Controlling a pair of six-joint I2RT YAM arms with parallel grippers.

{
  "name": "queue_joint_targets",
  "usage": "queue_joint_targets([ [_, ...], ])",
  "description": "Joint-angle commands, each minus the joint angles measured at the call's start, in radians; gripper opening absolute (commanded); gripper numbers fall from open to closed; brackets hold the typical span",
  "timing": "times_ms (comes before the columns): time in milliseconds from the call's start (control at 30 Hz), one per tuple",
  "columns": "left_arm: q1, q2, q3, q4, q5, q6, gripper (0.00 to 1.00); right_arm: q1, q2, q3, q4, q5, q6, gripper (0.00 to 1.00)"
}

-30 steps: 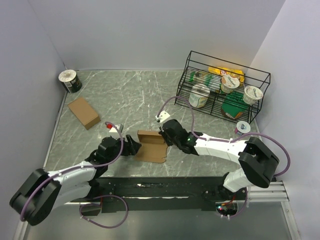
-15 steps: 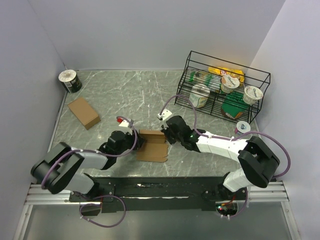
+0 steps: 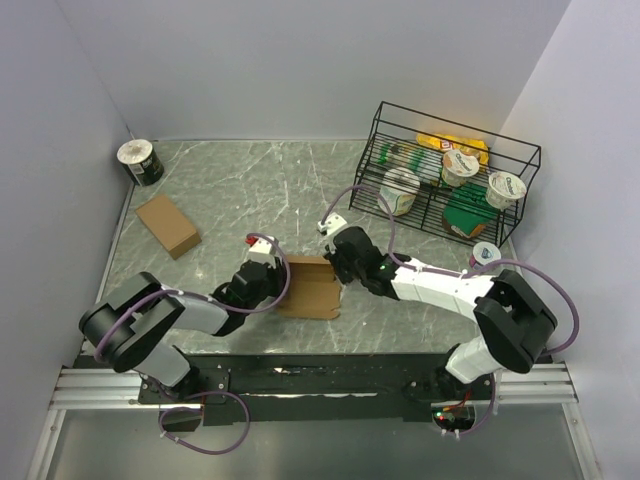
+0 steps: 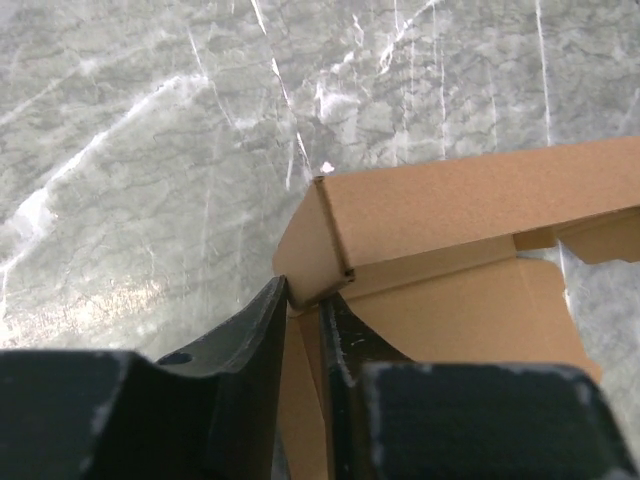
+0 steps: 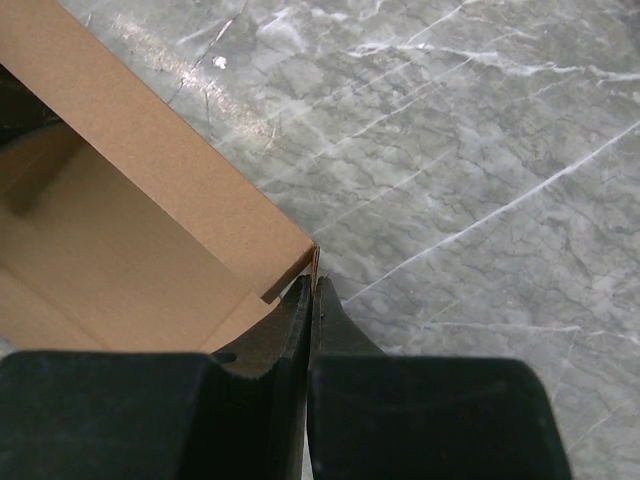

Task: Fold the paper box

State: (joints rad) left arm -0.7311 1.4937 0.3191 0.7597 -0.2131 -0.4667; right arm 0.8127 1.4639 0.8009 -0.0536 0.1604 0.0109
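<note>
The robot's right gripper is pinching the thin edge of the side at the box's far corner, so it should open, back away and grab the side flap nearer the box's front (image 3: 339, 291).
The paper box (image 3: 312, 292) is a half-formed brown cardboard tray lying near the table's front middle, with a raised wall along its far side. My left gripper (image 3: 270, 281) is at its left end. In the left wrist view the two fingers (image 4: 262, 322) pinch the far-left corner of the box (image 4: 470, 200), one outside the wall and one inside, so the left gripper (image 4: 305, 297) is shut on it. My right gripper (image 3: 338, 268) is at the far right corner. In the right wrist view the right gripper (image 5: 312, 283) is shut on the thin wall edge of the box (image 5: 150, 150).
A second, fully formed brown box (image 3: 168, 225) lies at the left. A dark can (image 3: 140, 162) stands in the far left corner. A black wire rack (image 3: 395, 110) with yogurt cups and packets fills the far right, and a small cup (image 3: 487, 255) sits in front of it.
My left arm swung in to the right to the box's left end and its jaws closed on the wall. The box shifted slightly right. The right gripper kept its grip.
</note>
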Motion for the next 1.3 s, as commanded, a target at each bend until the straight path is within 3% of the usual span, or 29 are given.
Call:
queue_joint_targets([
  [0,-0.042,0.03,0.049,0.035,-0.005,-0.01,0.22,0.006,0.029,0.087,-0.051,-0.004,0.087,0.0],
  [267,-0.091,0.06,0.074,0.029,-0.045,-0.041,0.17,0.009,0.069,0.138,-0.084,0.001,0.251,0.0],
  [367,-0.091,0.053,0.08,-0.009,-0.092,-0.072,0.13,0.009,0.069,0.129,-0.075,-0.002,0.27,0.09],
  [467,-0.09,0.033,0.089,-0.062,-0.129,-0.082,0.11,0.009,0.05,0.115,-0.089,0.019,0.253,0.32],
  [567,-0.085,0.026,0.139,-0.172,-0.115,-0.066,0.1,0.008,-0.019,0.06,-0.101,0.025,0.209,0.43],
  [633,-0.082,0.03,0.172,-0.233,-0.098,-0.047,0.09,0.009,-0.12,0.026,-0.085,-0.057,0.16,0.5],
  [667,-0.08,0.03,0.179,-0.247,-0.094,-0.041,0.09,0.011,-0.163,-0.004,-0.084,-0.093,0.112,0.62],
  [767,-0.076,0.02,0.184,-0.272,-0.095,-0.012,0.06,0.005,-0.322,-0.038,-0.118,-0.188,0.064,0.75],
  [867,-0.07,0.004,0.173,-0.266,-0.091,0.014,0.06,-0.038,-0.465,-0.055,-0.163,-0.196,0.073,0.79],
  [1000,-0.064,-0.016,0.152,-0.241,-0.059,0.033,0.04,-0.195,-0.524,-0.1,-0.147,-0.222,0.106,0.79],
  [1133,-0.057,-0.026,0.15,-0.246,-0.034,0.025,0.04,-0.274,-0.453,-0.114,-0.166,-0.216,0.094,0.75],
  [1267,-0.05,-0.027,0.152,-0.249,-0.019,0.019,0.04,-0.274,-0.312,-0.092,-0.2,-0.202,0.063,0.7],
])
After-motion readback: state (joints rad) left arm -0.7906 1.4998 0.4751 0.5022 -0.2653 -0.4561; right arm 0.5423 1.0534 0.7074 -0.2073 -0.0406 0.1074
